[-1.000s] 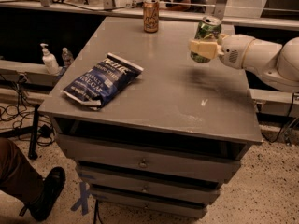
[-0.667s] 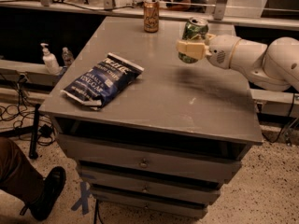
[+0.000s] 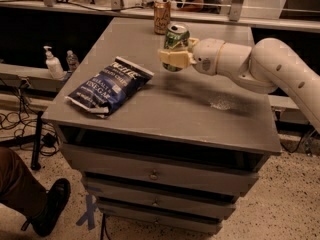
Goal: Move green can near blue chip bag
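My gripper is to put the green can, still held above the table's middle, down upright on the table (image 3: 155, 75), close beside the far end of the blue chip bag.
The green can (image 3: 176, 38) has a mottled green and white label and a silver top. My gripper (image 3: 174, 59) is shut on it and holds it upright above the grey table (image 3: 200, 114), over its middle. The blue chip bag (image 3: 109, 85) lies flat on the table's left side, navy with white lettering. The can hangs to the right of the bag's far end, a short gap away. My white arm (image 3: 260, 66) reaches in from the right.
An orange-brown can (image 3: 162, 15) stands at the table's far edge, just behind the held can. A pump bottle (image 3: 52, 64) and a small bottle (image 3: 73, 60) sit on a ledge to the left. A person's leg and shoe (image 3: 45, 206) are at the lower left.
My gripper has carried the green can leftward from the table's right side to over its middle, closer to the blue chip bag. The bag and the orange-brown can have not moved.
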Robot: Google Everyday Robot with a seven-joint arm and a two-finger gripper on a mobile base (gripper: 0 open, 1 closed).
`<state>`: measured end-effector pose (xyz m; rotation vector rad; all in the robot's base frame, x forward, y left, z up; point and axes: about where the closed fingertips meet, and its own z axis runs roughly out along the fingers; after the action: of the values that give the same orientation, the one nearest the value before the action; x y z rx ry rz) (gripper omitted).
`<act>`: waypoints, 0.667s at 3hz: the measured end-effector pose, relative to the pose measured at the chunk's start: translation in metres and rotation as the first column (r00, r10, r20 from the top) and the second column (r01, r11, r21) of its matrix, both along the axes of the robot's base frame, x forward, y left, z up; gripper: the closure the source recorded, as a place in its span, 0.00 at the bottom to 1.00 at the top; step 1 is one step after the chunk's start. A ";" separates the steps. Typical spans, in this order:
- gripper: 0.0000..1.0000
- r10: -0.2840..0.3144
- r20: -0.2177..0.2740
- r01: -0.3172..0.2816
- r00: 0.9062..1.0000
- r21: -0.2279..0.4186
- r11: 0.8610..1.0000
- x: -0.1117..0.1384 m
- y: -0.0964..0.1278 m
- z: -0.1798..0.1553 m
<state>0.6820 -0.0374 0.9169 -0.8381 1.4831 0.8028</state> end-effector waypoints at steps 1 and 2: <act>1.00 0.041 0.008 -0.041 0.999 -0.034 0.999 0.000 0.023 -0.016; 1.00 0.066 0.009 -0.066 0.998 -0.051 0.997 0.004 0.037 -0.028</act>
<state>0.6861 -0.0002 0.8888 -0.9323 1.4778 0.8109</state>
